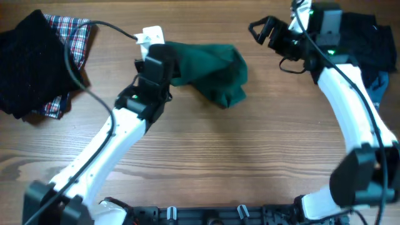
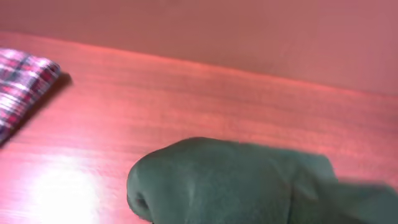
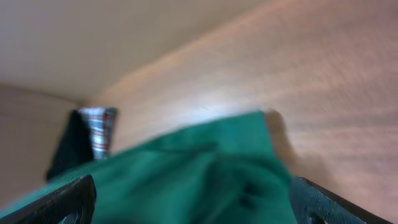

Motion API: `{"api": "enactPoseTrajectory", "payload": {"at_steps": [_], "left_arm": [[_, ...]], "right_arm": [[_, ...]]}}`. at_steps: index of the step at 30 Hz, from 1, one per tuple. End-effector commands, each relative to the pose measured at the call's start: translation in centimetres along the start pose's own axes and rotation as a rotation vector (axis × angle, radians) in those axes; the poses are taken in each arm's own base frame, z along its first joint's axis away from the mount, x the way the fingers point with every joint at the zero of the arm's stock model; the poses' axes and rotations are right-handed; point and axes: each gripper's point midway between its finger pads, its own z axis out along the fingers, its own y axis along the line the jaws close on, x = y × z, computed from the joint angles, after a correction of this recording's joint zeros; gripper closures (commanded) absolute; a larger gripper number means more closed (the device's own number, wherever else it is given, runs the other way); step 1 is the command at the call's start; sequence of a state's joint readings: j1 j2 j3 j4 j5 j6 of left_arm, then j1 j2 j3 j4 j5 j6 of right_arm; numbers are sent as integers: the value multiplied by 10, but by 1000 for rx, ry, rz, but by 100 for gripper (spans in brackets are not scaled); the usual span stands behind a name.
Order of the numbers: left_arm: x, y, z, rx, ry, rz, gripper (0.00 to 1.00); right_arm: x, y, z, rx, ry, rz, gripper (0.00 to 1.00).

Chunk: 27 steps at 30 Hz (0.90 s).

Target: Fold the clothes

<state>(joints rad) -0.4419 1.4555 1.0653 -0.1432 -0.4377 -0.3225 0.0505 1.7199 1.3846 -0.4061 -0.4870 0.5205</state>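
Note:
I will close my right gripper on the middle of the loose end (image 1: 241, 69) (image 3: 272, 177) of the dark green garment, across from the garment's end at my left gripper.
A dark green garment (image 1: 212, 72) lies bunched at the back middle of the wooden table. My left gripper (image 1: 157, 62) is at its left end. In the left wrist view the green cloth (image 2: 249, 186) is gathered right at the jaws and hides the fingers, so the gripper looks shut on it. My right gripper (image 1: 261, 30) is open and empty, raised to the right of the garment and apart from it. In the right wrist view the garment (image 3: 199, 174) shows between the spread fingers (image 3: 199, 211), farther off.
A black garment (image 1: 28, 62) lies on a plaid one (image 1: 74, 37) at the back left; the plaid also shows in the left wrist view (image 2: 22, 87). A dark pile of clothes (image 1: 375, 44) sits at the back right, behind the right arm.

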Motion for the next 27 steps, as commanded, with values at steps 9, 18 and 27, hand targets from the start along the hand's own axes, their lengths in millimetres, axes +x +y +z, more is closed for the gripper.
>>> {"api": "enactPoseTrajectory", "payload": {"at_steps": [9, 18, 27], "left_arm": [[-54, 34, -37, -41, -124, -52, 96], [-53, 34, -37, -41, -123, -51, 96], [-49, 36, -36, -49, -104, -42, 96]], "right_arm": [[68, -74, 79, 95, 268, 125, 7], [116, -45, 82, 5, 443, 84, 20], [139, -35, 100, -31, 503, 93, 22]]}}
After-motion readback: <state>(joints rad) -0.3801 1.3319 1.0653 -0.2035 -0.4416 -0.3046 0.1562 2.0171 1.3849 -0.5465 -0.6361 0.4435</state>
